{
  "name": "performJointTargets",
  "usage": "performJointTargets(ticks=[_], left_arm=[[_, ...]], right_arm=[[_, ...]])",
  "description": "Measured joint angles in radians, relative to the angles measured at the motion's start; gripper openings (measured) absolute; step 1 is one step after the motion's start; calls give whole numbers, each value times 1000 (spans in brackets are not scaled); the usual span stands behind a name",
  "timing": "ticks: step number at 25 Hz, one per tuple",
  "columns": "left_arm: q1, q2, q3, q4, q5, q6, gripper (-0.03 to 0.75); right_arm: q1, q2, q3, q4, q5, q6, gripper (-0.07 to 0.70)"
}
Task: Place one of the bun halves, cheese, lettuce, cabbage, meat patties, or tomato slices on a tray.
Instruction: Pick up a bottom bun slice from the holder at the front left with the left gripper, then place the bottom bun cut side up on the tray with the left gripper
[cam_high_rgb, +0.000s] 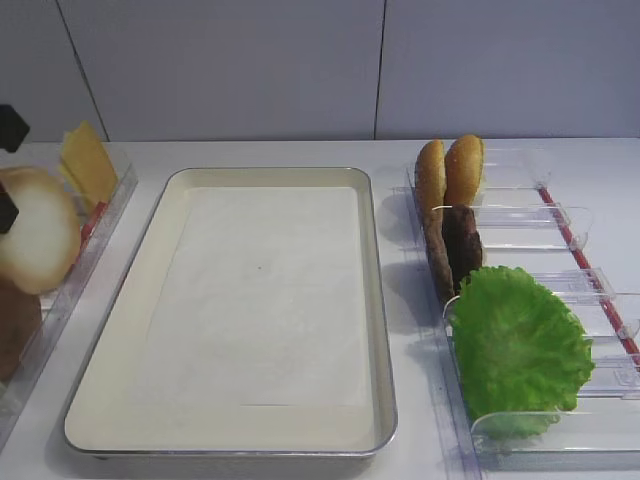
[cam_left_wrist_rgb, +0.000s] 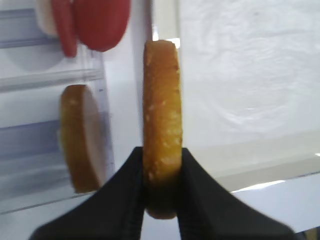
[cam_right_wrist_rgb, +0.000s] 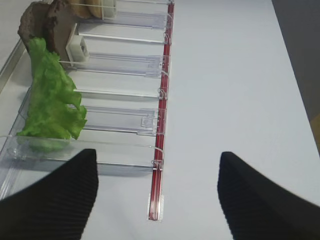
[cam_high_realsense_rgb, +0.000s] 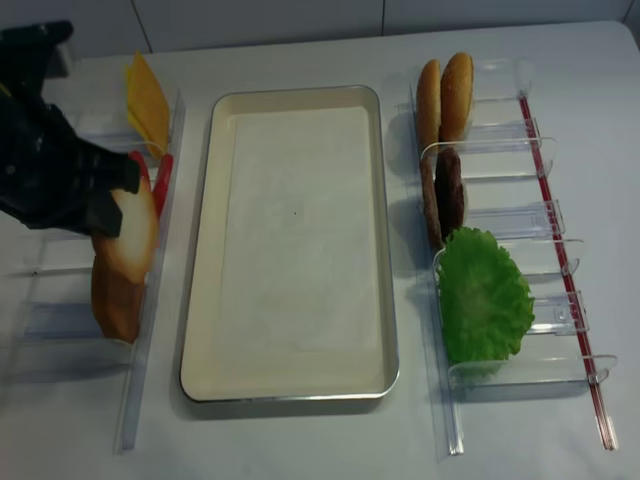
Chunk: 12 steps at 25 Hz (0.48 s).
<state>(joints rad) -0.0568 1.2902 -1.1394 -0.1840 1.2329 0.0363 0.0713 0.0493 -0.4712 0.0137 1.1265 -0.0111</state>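
My left gripper has the bun half. It will let go of it on the near half of the cream tray's paper liner (cam_high_realsense_rgb: 302, 289) (cam_left_wrist_rgb: 255, 80), midway across.
My left gripper (cam_left_wrist_rgb: 161, 165) is shut on a bun half (cam_left_wrist_rgb: 160, 115), held on edge by its upper rim. From above, the bun half (cam_high_realsense_rgb: 130, 235) hangs over the left rack, just left of the tray (cam_high_realsense_rgb: 205, 250). The cream tray (cam_high_rgb: 375, 300) holds only its paper liner. Cheese (cam_high_realsense_rgb: 147, 100) and tomato slices (cam_left_wrist_rgb: 100, 20) stand in the left rack. Lettuce (cam_high_rgb: 515, 345) and meat patties (cam_high_rgb: 455, 250) stand in the right rack. My right gripper (cam_right_wrist_rgb: 157, 200) is open over bare table, right of the lettuce (cam_right_wrist_rgb: 50, 100).
A brown bun half (cam_high_realsense_rgb: 115, 295) stays in the left rack below the held one. Two golden bun halves (cam_high_rgb: 450, 170) stand on edge at the back of the clear right rack (cam_high_realsense_rgb: 560, 225), whose red strip (cam_right_wrist_rgb: 161, 125) runs along its outer side.
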Motion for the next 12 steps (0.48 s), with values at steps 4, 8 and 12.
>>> performJointTargets(ticks=[4,8,12], left_arm=[[0,-52,0,-153,4,69,113],[0,-50,0,-341,4,178,113],[0,-19,12,-469,2,248,113]], right_arm=[[0,0,0,0,0,0,522],[0,0,0,0,0,0,522],[0,0,0,0,0,0,522]])
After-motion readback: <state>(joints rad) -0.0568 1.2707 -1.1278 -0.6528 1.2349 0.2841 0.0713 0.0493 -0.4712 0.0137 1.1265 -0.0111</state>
